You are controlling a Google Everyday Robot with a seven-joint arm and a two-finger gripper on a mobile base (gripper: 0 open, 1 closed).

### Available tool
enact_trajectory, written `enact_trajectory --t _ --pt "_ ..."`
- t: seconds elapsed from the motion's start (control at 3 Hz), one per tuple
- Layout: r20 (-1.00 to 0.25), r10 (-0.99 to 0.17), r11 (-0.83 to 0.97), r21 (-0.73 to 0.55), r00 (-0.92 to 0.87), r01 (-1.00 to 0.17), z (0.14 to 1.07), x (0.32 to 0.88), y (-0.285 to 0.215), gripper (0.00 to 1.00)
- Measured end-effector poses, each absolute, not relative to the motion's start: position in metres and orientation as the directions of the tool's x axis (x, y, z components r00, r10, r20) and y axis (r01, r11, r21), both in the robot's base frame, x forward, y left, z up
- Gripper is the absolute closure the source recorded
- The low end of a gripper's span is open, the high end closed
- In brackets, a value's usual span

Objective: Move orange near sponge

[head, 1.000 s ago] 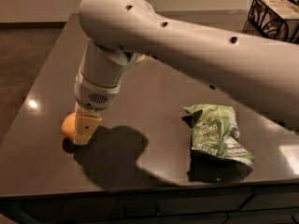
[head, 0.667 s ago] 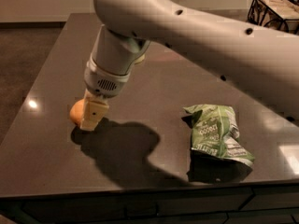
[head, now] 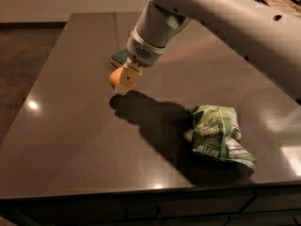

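Observation:
The orange, now held just in front of the sponge, will be let go by my gripper on the table point(head: 143, 60) against the sponge, on the sponge's side toward the snack bag.
The orange point(head: 114, 77) is small and round, held between the pale fingers of my gripper point(head: 123, 80) a little above the dark table. The gripper hangs from the big white arm that comes in from the upper right. The sponge point(head: 119, 57), green-topped with a pale edge, lies on the table just behind the gripper; only its left corner shows, the rest is hidden by the wrist. The orange is close in front of the sponge.
A crumpled green-and-white snack bag point(head: 217, 133) lies at the right front of the dark table point(head: 70, 140). The table's front edge runs along the bottom. A wire basket point(head: 282, 3) stands at the far right corner.
The gripper has carried the orange up off the table and toward the far right, from the left front area to just in front of the sponge, which has come into view.

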State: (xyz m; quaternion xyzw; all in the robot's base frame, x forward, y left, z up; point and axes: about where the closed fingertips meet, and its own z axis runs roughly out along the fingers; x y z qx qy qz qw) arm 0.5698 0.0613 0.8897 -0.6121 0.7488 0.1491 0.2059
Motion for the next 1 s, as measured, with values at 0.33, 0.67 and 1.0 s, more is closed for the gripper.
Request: enact_trajectory --t 0.33,0.67,1.0 --pt "-0.497 -0.825 0.344 -0.061 -0.270 -0.937 0.894 0.619 0.027 1.00" --pt "-0.499 -0.794 0.445 -0.089 -0.346 -0.891 0.895 0.658 0.005 1.00" --pt "-0.486 -0.785 0.489 -0.108 -0.383 -0.866 0.891 0.684 -0.002 1.00"
